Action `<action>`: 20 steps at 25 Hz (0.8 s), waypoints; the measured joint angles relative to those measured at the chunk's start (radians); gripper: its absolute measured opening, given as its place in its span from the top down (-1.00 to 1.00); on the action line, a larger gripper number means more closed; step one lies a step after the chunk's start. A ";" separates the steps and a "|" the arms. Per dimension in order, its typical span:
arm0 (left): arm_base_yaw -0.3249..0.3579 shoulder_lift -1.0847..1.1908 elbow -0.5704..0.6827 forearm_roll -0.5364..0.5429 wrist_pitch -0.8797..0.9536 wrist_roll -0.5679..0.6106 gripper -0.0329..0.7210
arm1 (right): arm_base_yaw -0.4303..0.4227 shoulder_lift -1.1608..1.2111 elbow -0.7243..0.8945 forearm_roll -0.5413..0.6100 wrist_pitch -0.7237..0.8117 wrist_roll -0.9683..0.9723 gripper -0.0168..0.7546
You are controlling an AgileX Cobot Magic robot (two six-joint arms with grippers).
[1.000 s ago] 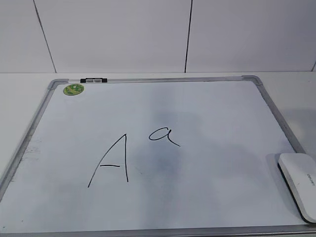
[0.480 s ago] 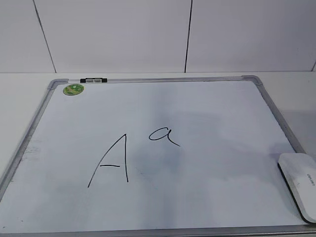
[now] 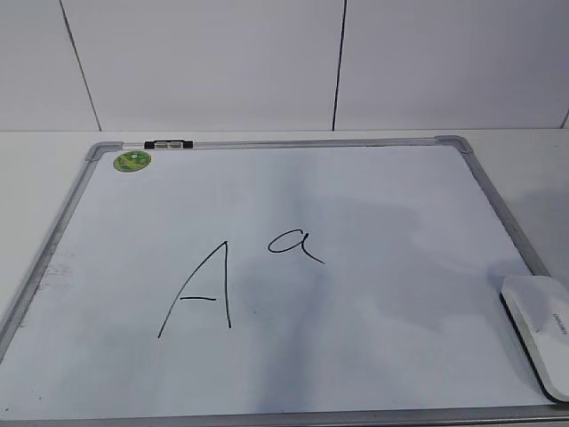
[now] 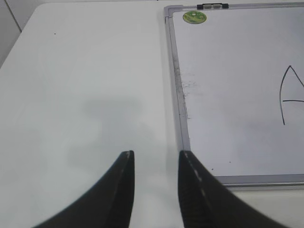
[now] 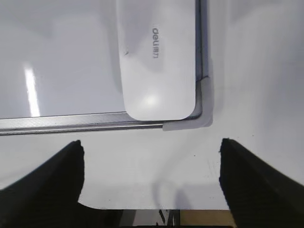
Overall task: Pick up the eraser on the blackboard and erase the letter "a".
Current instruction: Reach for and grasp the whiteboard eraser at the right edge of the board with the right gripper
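Note:
I will close my right gripper across the middle of the white eraser [image 3: 545, 333] [image 5: 156, 45], with fingers on the eraser's long sides next to its printed name.
The board [image 3: 373, 205] is a whiteboard with a grey frame lying flat on the table. The small letter "a" [image 3: 296, 245] is written near its middle, right of a larger capital "A" [image 3: 203, 289]. The white eraser [image 3: 540, 327] lies on the board's near right corner; it also shows in the right wrist view [image 5: 156, 61]. My right gripper [image 5: 151, 147] is open wide and empty, over the bare table just in front of that corner. My left gripper [image 4: 156, 156] is open and empty, over the table by the board's left frame [image 4: 178, 109]. Neither gripper shows in the exterior view.
A small black-and-white marker [image 3: 168, 143] rests on the board's far frame, next to a round green sticker [image 3: 132, 161]. A white tiled wall stands behind the table. The table's front edge [image 5: 156, 209] lies just below my right gripper.
The shadow on the board has drifted toward the right; the eraser, marker and letters have not moved.

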 joint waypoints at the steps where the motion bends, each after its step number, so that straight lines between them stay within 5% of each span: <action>1: 0.000 0.000 0.000 0.000 0.000 0.000 0.29 | 0.000 0.010 0.000 -0.007 0.000 0.005 -0.80; 20: 0.000 0.000 0.000 0.000 0.000 0.000 0.29 | 0.000 0.240 0.000 -0.025 -0.147 -0.021 -0.80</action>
